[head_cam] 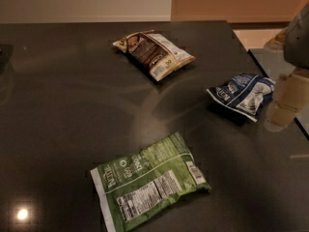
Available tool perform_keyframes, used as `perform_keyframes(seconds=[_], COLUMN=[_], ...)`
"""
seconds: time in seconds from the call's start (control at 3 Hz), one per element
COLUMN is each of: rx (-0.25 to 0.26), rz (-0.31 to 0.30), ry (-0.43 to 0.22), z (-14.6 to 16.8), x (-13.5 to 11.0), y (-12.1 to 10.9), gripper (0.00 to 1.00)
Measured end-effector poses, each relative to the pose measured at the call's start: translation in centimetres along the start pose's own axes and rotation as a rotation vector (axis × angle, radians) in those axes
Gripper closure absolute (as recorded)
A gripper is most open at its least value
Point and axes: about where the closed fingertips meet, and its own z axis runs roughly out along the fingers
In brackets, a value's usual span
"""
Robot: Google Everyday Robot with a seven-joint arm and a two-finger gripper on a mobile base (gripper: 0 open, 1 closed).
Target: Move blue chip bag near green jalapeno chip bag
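Note:
Next, I close my gripper on the middle of the blue chip bag (pixel 242 94), between its two ends.
The blue chip bag (pixel 241 95) is a small crinkled navy bag with white panels, at the right side of the dark table (pixel 63 105). The green jalapeno chip bag (pixel 149 182) lies flat at the front centre, label side up with a barcode and a white sealed edge. My gripper (pixel 284 104) is cream-coloured and comes in from the right edge, right beside the blue bag's right end. Whether it touches the bag is not clear. The two bags lie well apart.
A brown-and-cream chip bag (pixel 153 53) lies at the back centre of the table. The table's right edge (pixel 244 47) runs close behind the blue bag, with pale floor beyond it. A light reflection (pixel 22 213) shows at the front left.

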Motion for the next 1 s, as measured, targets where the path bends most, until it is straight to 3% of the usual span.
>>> perform_keyframes(seconds=[0.33, 1.0], rx=[0.003, -0.010], rz=[-0.005, -0.095], ry=[-0.004, -0.045], z=[0.1, 3.1], x=[0.0, 0.9], y=[-0.1, -2.2], gripper=[0.00, 0.00])
